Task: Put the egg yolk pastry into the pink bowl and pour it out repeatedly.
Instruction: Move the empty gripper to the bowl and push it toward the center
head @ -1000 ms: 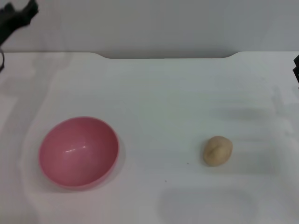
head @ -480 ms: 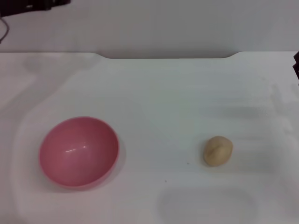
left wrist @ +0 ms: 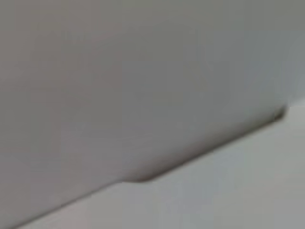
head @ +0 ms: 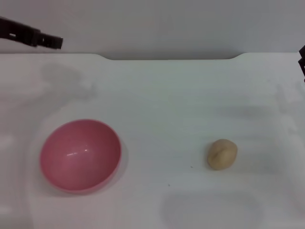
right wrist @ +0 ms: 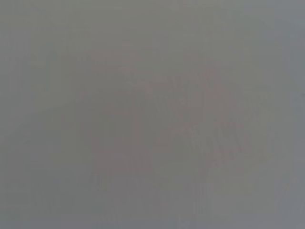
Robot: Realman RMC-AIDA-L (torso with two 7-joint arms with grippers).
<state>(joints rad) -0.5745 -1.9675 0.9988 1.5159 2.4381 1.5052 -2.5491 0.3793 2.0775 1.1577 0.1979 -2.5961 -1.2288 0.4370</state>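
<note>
The fingers of my left gripper will close on the rim of the pink bowl (head: 49, 137), on the side farthest from the egg yolk pastry.
The pink bowl (head: 80, 155) stands upright and empty on the white table at the front left. The egg yolk pastry (head: 222, 153) lies on the table at the front right, well apart from the bowl. My left gripper (head: 45, 40) shows as a dark shape at the far left, above the table's back edge and far behind the bowl. A dark sliver of my right arm (head: 302, 62) shows at the right edge, far from the pastry. The wrist views show neither the bowl nor the pastry.
The white table (head: 167, 105) has a notched back edge (head: 169, 58) against a grey wall; the left wrist view shows that edge (left wrist: 143, 179) too. The right wrist view shows only a plain grey surface.
My left arm has swung in from the top left corner and now reaches farther right and lower over the table's back edge. The bowl and the pastry have not moved, and the right arm has moved slightly towards the back.
</note>
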